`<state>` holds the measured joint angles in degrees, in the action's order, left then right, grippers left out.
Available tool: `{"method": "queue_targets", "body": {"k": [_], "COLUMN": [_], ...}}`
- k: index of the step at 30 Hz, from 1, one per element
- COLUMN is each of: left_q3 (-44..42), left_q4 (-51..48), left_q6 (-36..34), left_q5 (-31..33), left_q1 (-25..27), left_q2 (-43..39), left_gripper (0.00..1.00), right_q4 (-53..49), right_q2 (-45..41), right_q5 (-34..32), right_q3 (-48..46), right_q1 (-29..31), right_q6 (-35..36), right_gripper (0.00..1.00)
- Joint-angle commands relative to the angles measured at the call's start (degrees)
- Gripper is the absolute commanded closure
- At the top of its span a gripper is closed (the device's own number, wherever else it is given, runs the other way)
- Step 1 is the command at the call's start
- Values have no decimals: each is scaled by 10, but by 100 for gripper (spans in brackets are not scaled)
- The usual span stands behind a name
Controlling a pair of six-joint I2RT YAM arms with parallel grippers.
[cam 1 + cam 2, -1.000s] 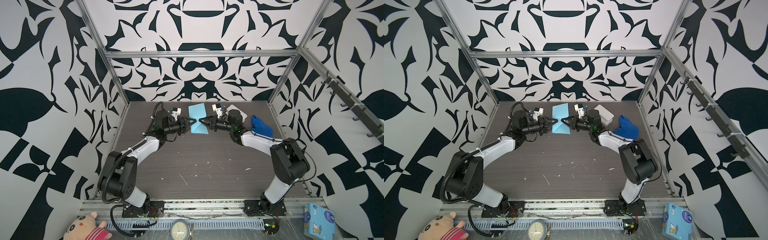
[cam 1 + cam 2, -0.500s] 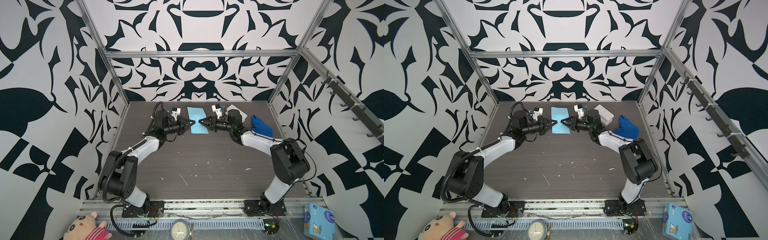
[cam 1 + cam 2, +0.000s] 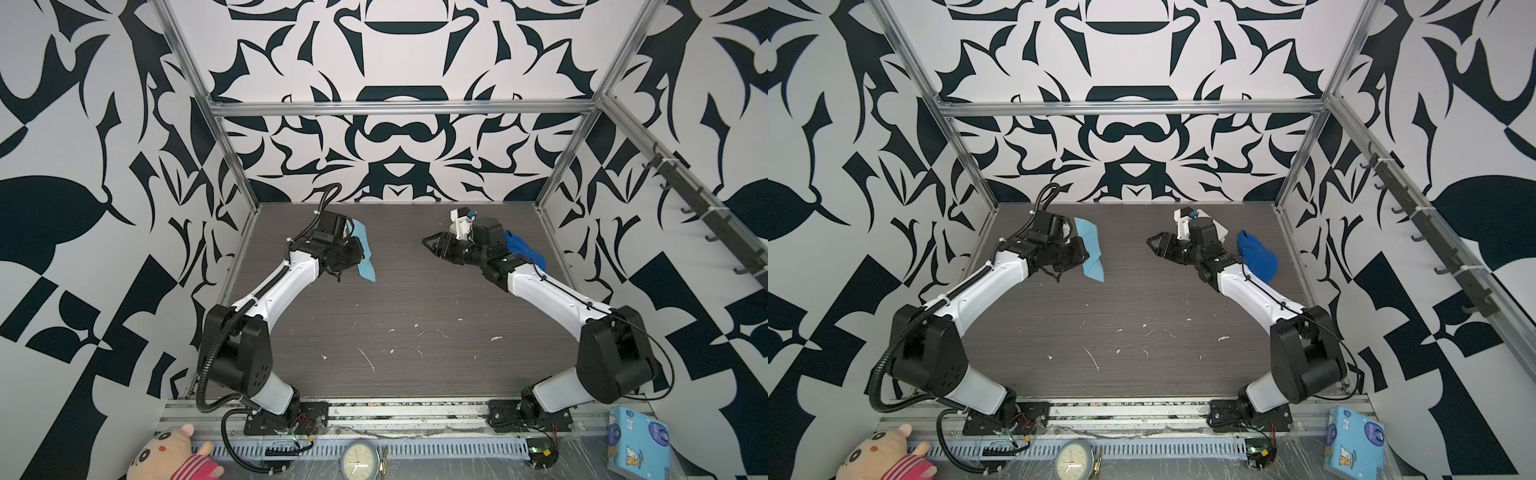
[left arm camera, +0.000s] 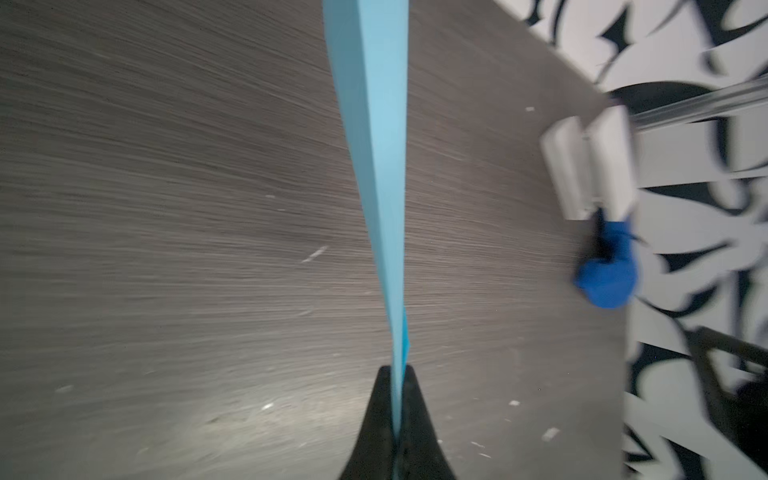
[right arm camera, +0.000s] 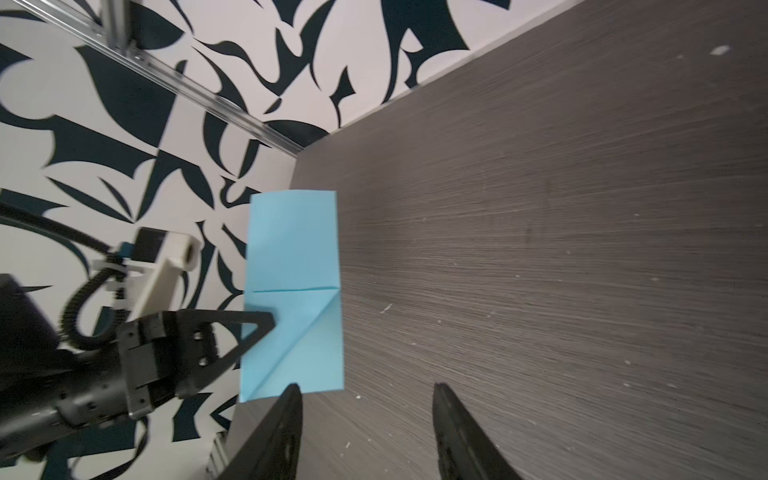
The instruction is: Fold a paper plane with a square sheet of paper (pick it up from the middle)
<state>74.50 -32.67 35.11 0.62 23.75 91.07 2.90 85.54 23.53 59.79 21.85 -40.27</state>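
Next, my left gripper should lay the sheet [image 5: 339,288] down on the table as it opens, since the folded sheet still hangs by a long edge from my left gripper alone.
The square sheet of paper [image 3: 365,255] [image 3: 1091,249] is folded to a long light-blue rectangle with one diagonal crease, plain in the right wrist view [image 5: 293,266]. It hangs on edge above the back left of the table. My left gripper [image 3: 356,257] [image 3: 1084,258] [image 4: 398,374] is shut on its long edge, and the sheet runs away edge-on in the left wrist view [image 4: 374,145]. My right gripper [image 3: 428,243] [image 3: 1152,245] [image 5: 365,388] stands open and empty, well apart to the right, pointing at the sheet. No pointed paper plane is in view.
A royal-blue cloth lump [image 3: 524,249] [image 3: 1259,258] [image 4: 606,278] lies by the right wall behind my right wrist, with a white block [image 4: 590,162] beside it at the back. White scraps dot the dark table [image 3: 395,332]. A plush toy, clock and printed box [image 3: 638,442] sit off the front edge.
My left gripper closed on the sheet and carried it left, turning it on edge. My right gripper let go, opened and drew back to the right.
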Motion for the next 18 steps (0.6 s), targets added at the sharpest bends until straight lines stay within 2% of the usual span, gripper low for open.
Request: {"method": "queue_targets", "body": {"k": [1, 4, 9, 14, 18], "left_q3": [56, 107, 190, 278, 327], "left_q4": [-226, -293, -357, -367, -347], "left_q6": [-73, -64, -43, -36, -34], "left_q5": [260, 350, 411, 373, 304], "left_q1": [32, 55, 100, 141, 150], "left_q2": [69, 132, 253, 365, 394], "left_gripper": [94, 94, 94, 88, 77], "right_q4": [-36, -36, -36, -33, -34], "right_q2": [-18, -19, -15, -15, -16], "right_q5": [-58, -64, -66, -69, -71], "right_q3": [-6, -12, -19, -29, -35], "right_q1": [3, 2, 2, 2, 2], "right_q6": [39, 39, 37, 33, 31], "right_gripper": [47, 47, 49, 51, 51]}}
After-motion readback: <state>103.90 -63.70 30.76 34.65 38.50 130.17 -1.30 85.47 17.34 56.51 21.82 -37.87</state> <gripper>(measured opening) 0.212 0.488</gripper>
